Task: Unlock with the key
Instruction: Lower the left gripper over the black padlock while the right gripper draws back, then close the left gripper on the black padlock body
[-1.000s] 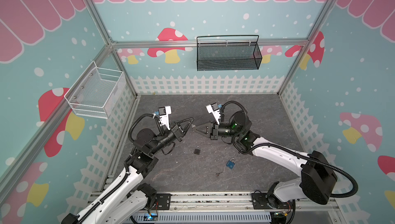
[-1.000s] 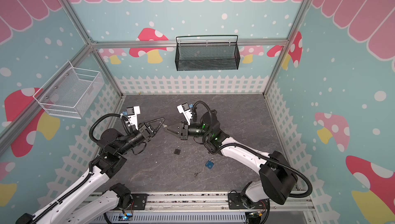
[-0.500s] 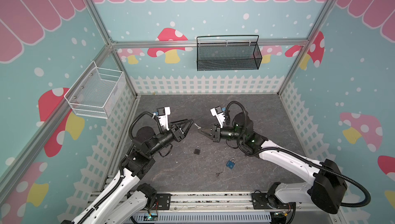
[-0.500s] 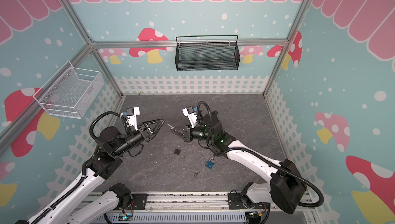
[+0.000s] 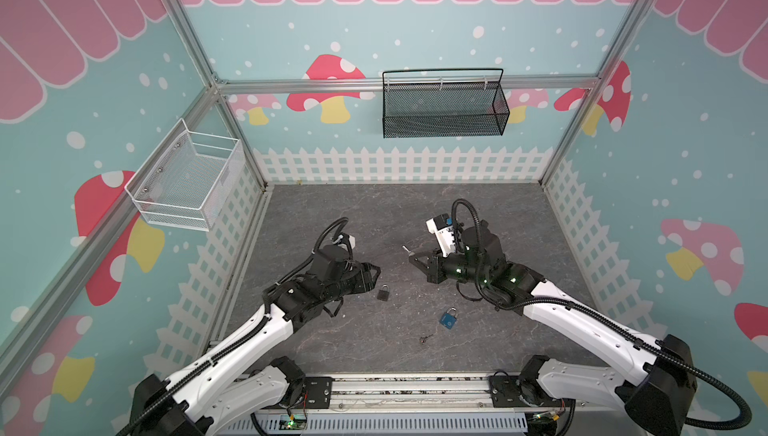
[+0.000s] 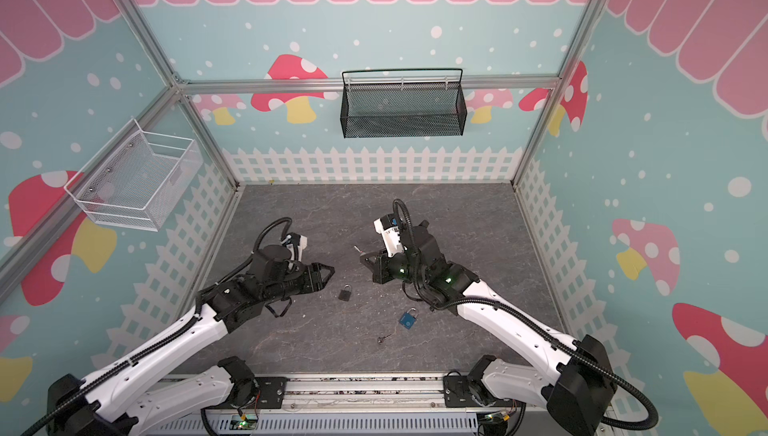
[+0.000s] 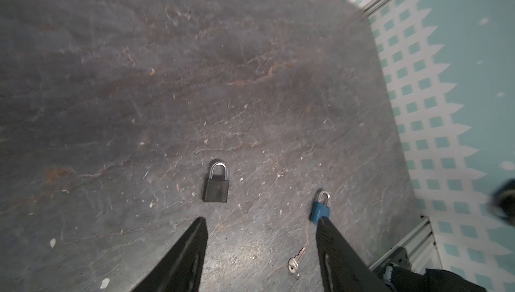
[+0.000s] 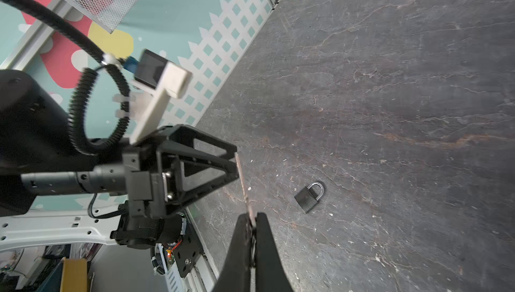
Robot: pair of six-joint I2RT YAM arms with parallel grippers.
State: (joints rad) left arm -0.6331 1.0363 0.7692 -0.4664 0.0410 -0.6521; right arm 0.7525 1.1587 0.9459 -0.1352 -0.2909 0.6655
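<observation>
My left gripper grabs the black padlock next at the sides of the body (image 5: 383, 295) (image 7: 216, 190). Its silver shackle should stay free ahead of the fingers.
My right gripper (image 5: 412, 260) (image 8: 252, 216) is shut on a small silver key (image 5: 406, 249) (image 8: 243, 182), whose blade sticks out past the fingertips above the floor. A black padlock (image 5: 383, 292) (image 7: 216, 189) (image 8: 309, 197) lies flat on the grey floor with its shackle closed. Just left of it, my left gripper (image 5: 376, 273) (image 7: 260, 223) hovers open with nothing between its fingers. In the left wrist view the padlock lies just ahead of the fingers.
A blue padlock (image 5: 449, 318) (image 7: 320, 211) and a second loose key (image 5: 426, 338) (image 7: 295, 261) lie on the floor toward the front. A black mesh basket (image 5: 442, 107) hangs on the back wall, and a white wire basket (image 5: 187, 182) on the left wall.
My left gripper has opened and drawn away from the right gripper, dropping toward the black padlock. My right gripper has pulled back to the right, still shut on the key.
</observation>
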